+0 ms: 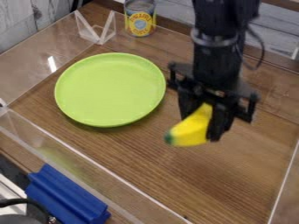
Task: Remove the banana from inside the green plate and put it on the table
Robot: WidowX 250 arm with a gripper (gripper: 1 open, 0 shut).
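Observation:
I should lower the banana to the bare brown table (pixel 191 149) just beneath it, clear of the green plate; it's too early to open my gripper and let go.
The banana (pixel 191 129) is short, yellow and slightly blurred, hanging tilted just above the brown wood-grain table (pixel 140 166) to the right of the green plate (pixel 110 88). My black gripper (pixel 205 121) points straight down and is shut on the banana, with one finger (pixel 222 122) showing on its right side. The lime-green plate lies flat at the left with nothing in it. The banana is clear of the plate's rim; whether it touches the table I cannot tell.
A yellow-labelled can (pixel 140 19) and a clear stand (pixel 93 29) sit at the back left. Clear acrylic walls (pixel 24 131) run along the table's edges. A blue object (pixel 65 199) lies outside the front wall.

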